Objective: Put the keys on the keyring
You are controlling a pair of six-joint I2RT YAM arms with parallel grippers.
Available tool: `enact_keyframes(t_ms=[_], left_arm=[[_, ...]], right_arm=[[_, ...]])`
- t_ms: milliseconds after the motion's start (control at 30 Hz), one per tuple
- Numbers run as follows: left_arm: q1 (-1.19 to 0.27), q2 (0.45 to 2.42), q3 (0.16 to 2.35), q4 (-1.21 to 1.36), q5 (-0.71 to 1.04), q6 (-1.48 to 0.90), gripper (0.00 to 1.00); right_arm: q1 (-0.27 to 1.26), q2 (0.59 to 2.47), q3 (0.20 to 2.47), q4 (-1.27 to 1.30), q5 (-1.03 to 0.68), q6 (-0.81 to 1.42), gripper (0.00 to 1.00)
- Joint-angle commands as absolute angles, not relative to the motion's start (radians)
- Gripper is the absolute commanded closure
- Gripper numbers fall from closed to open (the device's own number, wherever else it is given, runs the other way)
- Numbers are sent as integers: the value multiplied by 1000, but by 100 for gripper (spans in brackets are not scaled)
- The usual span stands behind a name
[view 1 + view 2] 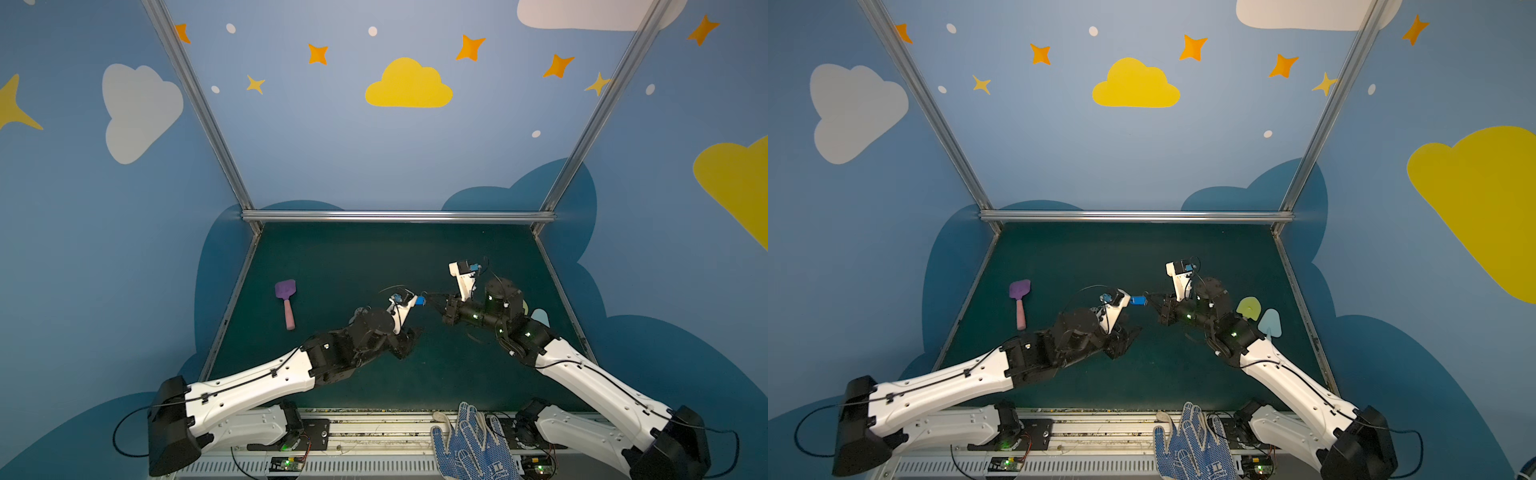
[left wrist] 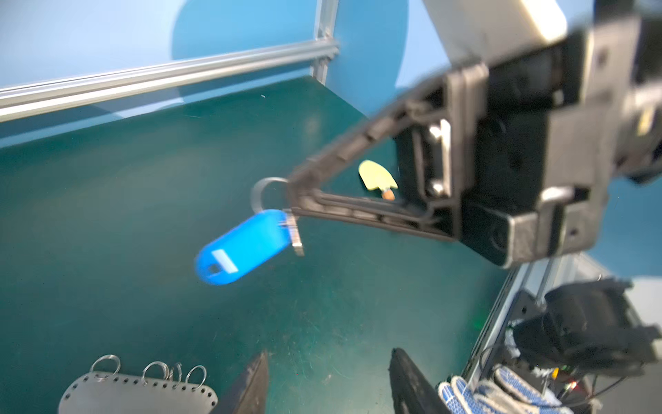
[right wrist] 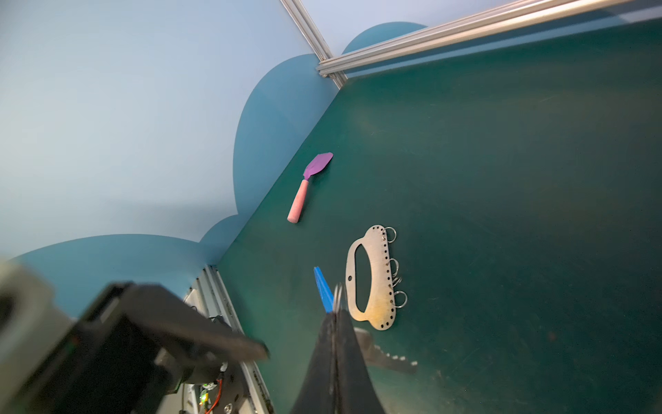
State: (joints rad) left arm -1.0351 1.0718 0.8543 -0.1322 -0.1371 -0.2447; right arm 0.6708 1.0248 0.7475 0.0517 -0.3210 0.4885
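I have the keys' ring pinched in my right gripper with the blue tag (image 2: 243, 248) sticking out, so my left gripper needs to take the ring before my right gripper regrasps.
The keys (image 2: 243, 247), a blue tag with a white label on a small metal ring with a silvery key, hang in the air over the green mat; they also show in both top views (image 1: 420, 300) (image 1: 1137, 300). My right gripper (image 1: 428, 296) (image 3: 336, 313) is shut on their ring, its tip (image 2: 292, 193) pinching the ring. The keyring (image 3: 372, 279), a flat grey plate with an oval slot, edge holes and several split rings, lies flat on the mat (image 2: 136, 394). My left gripper (image 2: 329, 353) stands open and empty beside the keyring, below the keys (image 1: 1125, 336).
A purple-headed, pink-handled spatula (image 1: 286, 301) (image 3: 310, 182) lies at the left of the mat. A yellow-green scoop (image 1: 1249, 307) (image 2: 376, 175) and a pale blue one (image 1: 1269, 322) lie behind the right arm. Blue dotted gloves (image 1: 469, 444) sit on the front rail.
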Motion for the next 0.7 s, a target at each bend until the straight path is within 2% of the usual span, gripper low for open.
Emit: enact_keyframes(t_ms=[0,100,167,267,400,667], left_arm=[[-921,1021,849,-114,-61,-387,43],[-825,1024,870,-112,76,-491,42],[-798,1042,896,-115,127,-535,38],[-767,1100,955,-139,203,-604,38],[-745,1169,1013,-139,341,-701,45],[-719,1244,1079,-187,428,-814,51]], right_arm=[[678,1007,744,66,-316,402,100],[693,993,712,117,-292,354,100],[709,980,690,149,-261,306,100],[750,965,678,169,-185,209,100],[815,962,683,156,-46,98,100],[950,972,693,167,195,-65,100]])
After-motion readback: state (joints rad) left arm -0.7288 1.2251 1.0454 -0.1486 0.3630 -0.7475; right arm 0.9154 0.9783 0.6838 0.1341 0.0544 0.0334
